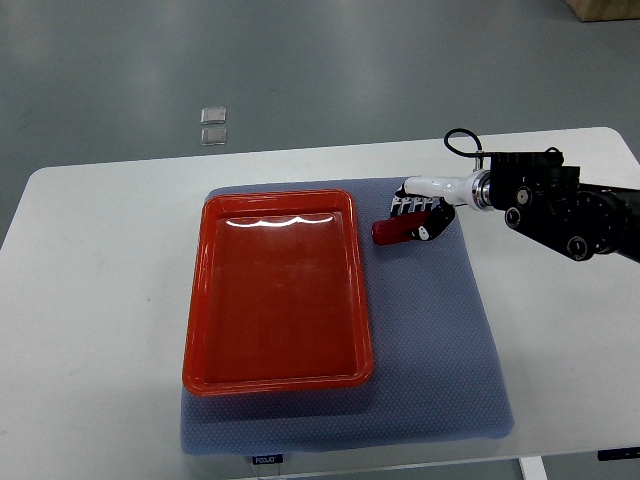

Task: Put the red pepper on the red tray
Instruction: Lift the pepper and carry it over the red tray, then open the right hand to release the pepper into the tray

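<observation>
I will use my right gripper to set the red pepper down on the red tray's bottom, between its middle and its far edge (272,263). The pepper still lies on the blue-grey mat.
The red tray (275,295) lies on a blue-grey mat in the middle of the white table, with nothing in it. The red pepper (392,231) lies on the mat just right of the tray's top right corner. My right hand (413,218) reaches in from the right edge and has its fingers curled around the pepper's right end. Part of the pepper is hidden under the fingers. The left arm does not show.
The blue-grey mat (440,340) covers the table's centre under the tray. The white table (90,300) extends to both sides. Two small clear squares (213,125) lie on the grey floor beyond the table's far edge.
</observation>
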